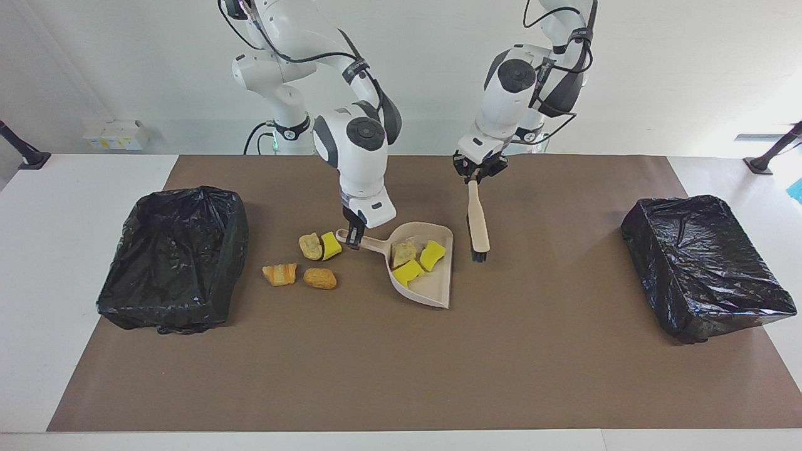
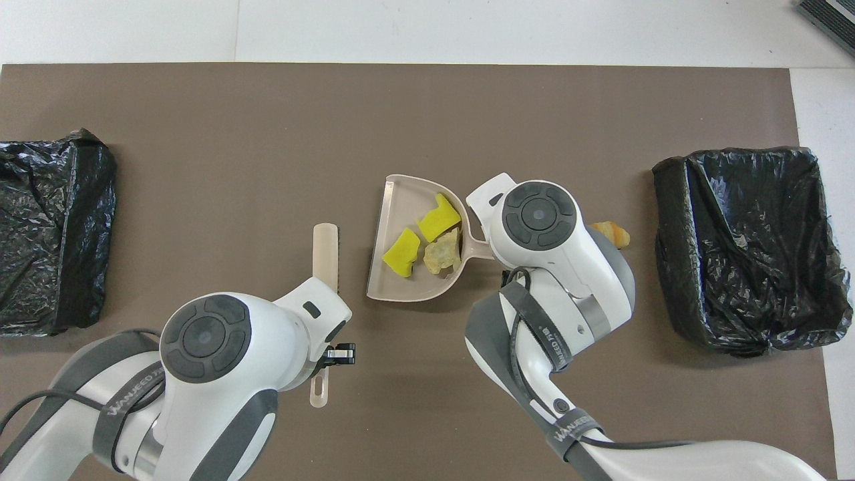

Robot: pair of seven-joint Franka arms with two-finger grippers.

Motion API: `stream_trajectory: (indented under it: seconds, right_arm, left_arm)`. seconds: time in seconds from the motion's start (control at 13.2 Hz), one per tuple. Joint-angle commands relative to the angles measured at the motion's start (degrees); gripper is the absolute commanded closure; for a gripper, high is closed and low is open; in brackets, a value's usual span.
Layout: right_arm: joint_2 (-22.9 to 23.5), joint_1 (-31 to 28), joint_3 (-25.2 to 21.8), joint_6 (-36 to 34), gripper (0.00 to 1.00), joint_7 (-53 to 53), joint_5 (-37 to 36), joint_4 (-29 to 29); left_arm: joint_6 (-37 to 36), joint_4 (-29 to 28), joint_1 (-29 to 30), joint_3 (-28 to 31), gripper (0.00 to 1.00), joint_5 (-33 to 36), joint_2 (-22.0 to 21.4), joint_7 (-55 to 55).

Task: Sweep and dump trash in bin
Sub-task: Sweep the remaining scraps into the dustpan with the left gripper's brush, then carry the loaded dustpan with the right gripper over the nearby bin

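My left gripper is going to let go of the brush on the bare brown mat [image 2: 405, 412] between my arms, closer to me than the dustpan.
The beige dustpan [image 1: 432, 289] is held just above the brown mat with its mouth toward the left arm's end. Three pieces of trash sit in it: two yellow sponge chunks [image 1: 432, 254] [image 1: 407, 272] and a tan lump [image 1: 403, 252]. My right gripper [image 1: 354, 237] is shut on the dustpan's handle. Several more pieces of trash lie on the mat beside the handle, toward the right arm's end: a tan lump [image 1: 310, 245], a yellow chunk [image 1: 331, 245], a croissant-like scrap [image 1: 280, 274] and a bread lump [image 1: 320, 278]. My left gripper [image 1: 476, 176] is shut on the brush [image 1: 479, 224], whose black bristles hang above the mat by the pan's mouth.
A bin lined with a black bag [image 1: 175, 257] stands open at the right arm's end of the mat, close to the loose scraps. A second black-bagged bin [image 1: 705, 266] stands at the left arm's end. The brown mat [image 1: 401, 376] covers most of the white table.
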Motion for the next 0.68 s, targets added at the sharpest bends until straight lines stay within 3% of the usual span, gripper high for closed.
stream_trajectory:
  seconds: [0.0, 0.3, 0.61]
  right_arm:
    - [-3.74, -2.71, 0.59, -4.66, 1.00, 0.30, -0.13, 0.69]
    - [-5.95, -9.82, 0.59, -12.58, 1.00, -4.51, 2.05, 4.73]
    - [-10.07, -19.48, 0.41, -17.50, 1.00, -14.53, 2.94, 6.06]
  left_arm:
    - [-0.31, -3.20, -1.48, -1.58, 1.00, 1.08, -3.87, -4.09]
    - [3.18, -6.97, -12.27, -3.43, 1.00, 0.99, -5.29, -18.57]
    - [7.67, -10.66, -17.56, -3.43, 1.00, -2.07, -4.58, -20.62]
